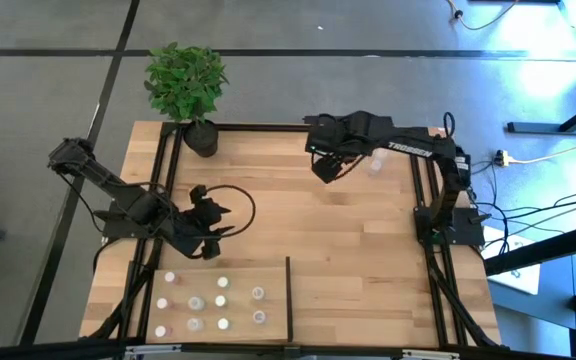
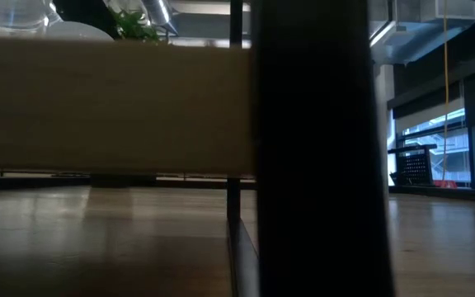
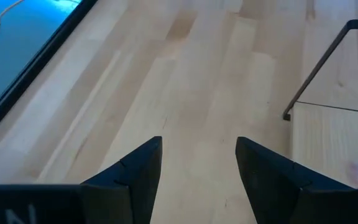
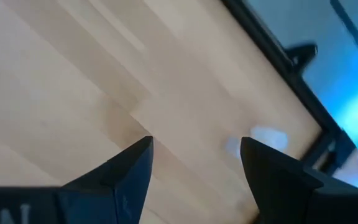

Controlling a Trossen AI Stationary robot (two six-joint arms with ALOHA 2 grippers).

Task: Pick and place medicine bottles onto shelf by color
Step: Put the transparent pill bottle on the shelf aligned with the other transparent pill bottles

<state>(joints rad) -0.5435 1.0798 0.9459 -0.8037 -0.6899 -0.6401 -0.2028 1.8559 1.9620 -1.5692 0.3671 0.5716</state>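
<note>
The whitish bottle on the tabletop near the far black rail should be next for my right gripper, which will go there and close on the bottle's cap (image 1: 376,164) (image 4: 232,146).
Several tiny whitish medicine bottles (image 1: 220,300) stand upright on the light-wood shelf (image 1: 273,325) at the table's near left. One more whitish bottle (image 1: 376,162) sits on the tabletop at the far right and shows blurred in the right wrist view (image 4: 266,135). My right gripper (image 1: 325,170) hangs open above the table, just left of that bottle, with nothing between its fingers (image 4: 196,146). My left gripper (image 1: 220,222) is open over bare table on the far side of the shelf (image 3: 199,146). The shelf's black rail (image 3: 319,65) shows beside it.
A green plant in a black pot (image 1: 203,135) stands at the table's far left corner. Black frame rails (image 1: 423,200) run along the table's edges. In the low view a shelf board (image 2: 114,107) and a dark post (image 2: 316,148) block most of the scene.
</note>
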